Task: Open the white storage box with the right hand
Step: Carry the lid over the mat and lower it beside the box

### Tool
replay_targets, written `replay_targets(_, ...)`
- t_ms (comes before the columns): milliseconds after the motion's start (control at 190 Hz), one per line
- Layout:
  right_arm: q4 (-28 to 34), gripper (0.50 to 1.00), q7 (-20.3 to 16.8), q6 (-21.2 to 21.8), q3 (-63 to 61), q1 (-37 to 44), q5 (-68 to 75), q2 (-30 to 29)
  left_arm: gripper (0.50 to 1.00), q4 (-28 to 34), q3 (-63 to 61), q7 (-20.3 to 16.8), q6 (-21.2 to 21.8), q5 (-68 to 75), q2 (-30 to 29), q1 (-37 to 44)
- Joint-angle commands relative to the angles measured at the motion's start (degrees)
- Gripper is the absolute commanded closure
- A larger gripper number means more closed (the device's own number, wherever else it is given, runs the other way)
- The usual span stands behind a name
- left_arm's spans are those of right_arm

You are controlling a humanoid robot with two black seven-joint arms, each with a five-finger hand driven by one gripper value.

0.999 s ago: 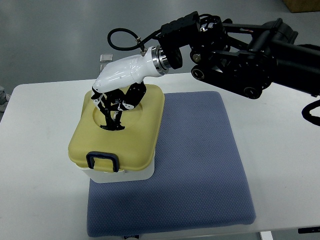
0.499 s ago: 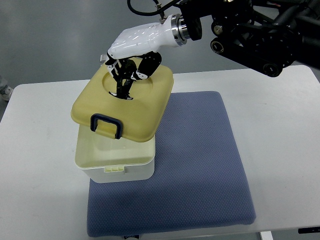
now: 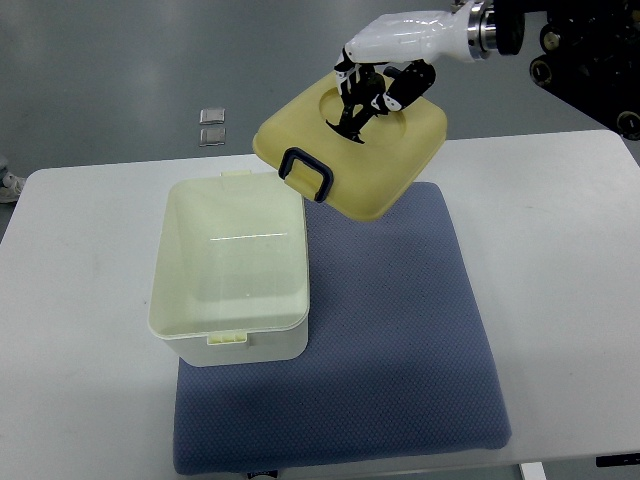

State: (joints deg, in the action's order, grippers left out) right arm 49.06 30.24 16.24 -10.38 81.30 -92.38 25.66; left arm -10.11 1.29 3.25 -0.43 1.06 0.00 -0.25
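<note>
The robot's right gripper should release the yellow lid on the blue mat [image 3: 394, 272], close beside the open white storage box.
The white storage box [image 3: 232, 335] stands open on the left part of the blue mat [image 3: 390, 330], its inside empty. Its yellow lid [image 3: 390, 160] with a dark blue latch handle [image 3: 307, 172] hangs tilted in the air above the mat's far edge, right of the box. My right hand [image 3: 362, 100], white shell with black fingers, comes in from the top right and is shut on the lid's recessed top grip. The left arm does not show.
The white table [image 3: 560, 260] carries the mat. Two small grey squares [image 3: 211, 125] lie on the floor beyond the table's far edge. The dark right arm [image 3: 580, 45] fills the upper right corner.
The right hand lifted the lid off the box and carried it up and to the right. The box now stands uncovered.
</note>
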Motion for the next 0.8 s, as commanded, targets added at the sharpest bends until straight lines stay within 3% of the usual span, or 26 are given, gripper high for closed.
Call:
replay_targets(0, -0.2, 1.000, 0.1, -1.3, 0.0, -2.5, 0.0, 2.9, 0.500, 0.0, 0.0, 0.0, 0.0, 0.0, 0.0, 0.0)
replay_targets(300, -1.3, 1.000, 0.3, -4.2, 0.1, -8.4, 0.0, 5.0, 0.500, 0.0, -0.1, 0.0, 0.0, 0.0, 0.0, 0.0)
replay_targets(794, -3.0, 1.000, 0.3, -6.8, 0.5, -15.6, -0.1, 2.7, 0.500, 0.0, -0.1, 0.0, 0.0, 0.0, 0.0, 0.0)
